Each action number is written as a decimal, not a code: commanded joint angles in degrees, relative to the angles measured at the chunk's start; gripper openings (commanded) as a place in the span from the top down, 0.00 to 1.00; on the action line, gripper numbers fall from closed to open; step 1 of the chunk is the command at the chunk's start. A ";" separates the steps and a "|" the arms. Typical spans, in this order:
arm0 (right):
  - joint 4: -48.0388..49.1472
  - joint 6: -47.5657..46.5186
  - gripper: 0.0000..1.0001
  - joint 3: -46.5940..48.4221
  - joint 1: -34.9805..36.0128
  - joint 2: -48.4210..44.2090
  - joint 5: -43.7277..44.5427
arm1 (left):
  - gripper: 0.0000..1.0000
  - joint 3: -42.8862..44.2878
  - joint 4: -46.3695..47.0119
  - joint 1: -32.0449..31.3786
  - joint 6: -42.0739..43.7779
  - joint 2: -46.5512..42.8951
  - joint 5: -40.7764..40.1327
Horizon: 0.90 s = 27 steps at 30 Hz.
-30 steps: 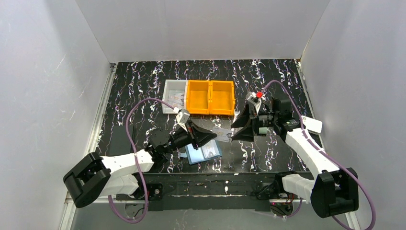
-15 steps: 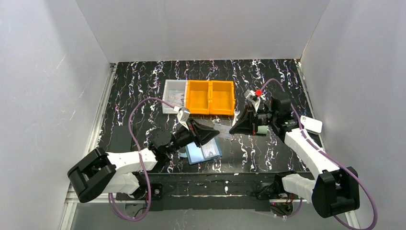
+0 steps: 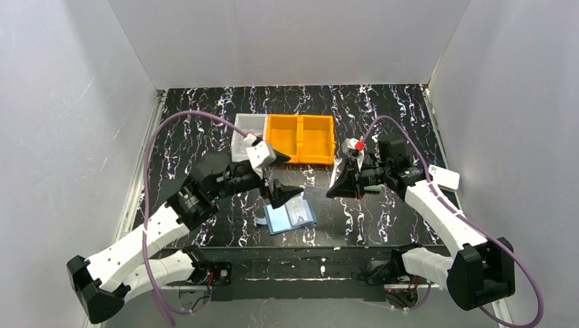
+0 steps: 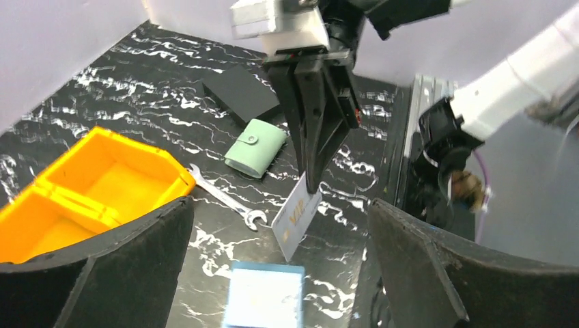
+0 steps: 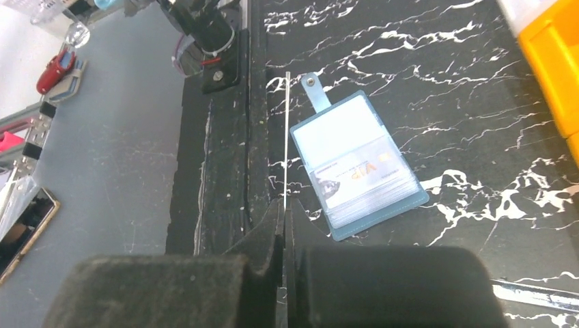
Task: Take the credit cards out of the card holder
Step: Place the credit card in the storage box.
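Observation:
Next, I close my left gripper on the loose end (image 3: pixel 308 194) (image 4: pixel 289 244) of the pale credit card that hangs from my right gripper.
The blue card holder (image 5: pixel 355 164) lies open on the black table, with credit cards (image 5: pixel 358 172) still in its clear pockets. My right gripper (image 5: pixel 285 207) is shut on one pale credit card (image 4: pixel 295 217), which hangs tilted below its tips just above the holder (image 4: pixel 263 297). From the right wrist that card shows edge-on as a thin line (image 5: pixel 287 137). My left gripper (image 3: pixel 295 175) is raised above the holder's left side (image 3: pixel 290 216). It stands wide open and holds nothing. The right gripper (image 3: pixel 332 191) is just right of it.
An orange two-compartment bin (image 3: pixel 300 139) and a white tray (image 3: pixel 247 140) stand behind the holder. A pale green snap pouch (image 4: pixel 256 147), a wrench (image 4: pixel 222 198) and a flat black box (image 4: pixel 239 92) lie on the table to the right.
The right gripper closed on the card while the left gripper let go of it and opened wide. The left arm then lifted and drew back to the left.

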 commanded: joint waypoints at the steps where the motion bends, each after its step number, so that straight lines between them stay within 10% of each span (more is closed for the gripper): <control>1: -8.42 -10.92 0.99 4.12 2.37 0.53 3.22 | 0.04 10.07 -23.42 0.04 19.88 8.55 12.13; 20: -11.73 -15.45 0.99 4.92 3.47 0.42 4.31 | 0.43 17.44 -19.43 -8.56 21.59 26.75 7.88; 27: -11.71 -15.63 0.99 4.83 3.58 0.50 4.21 | 0.71 16.86 -18.80 -8.55 21.17 26.96 5.57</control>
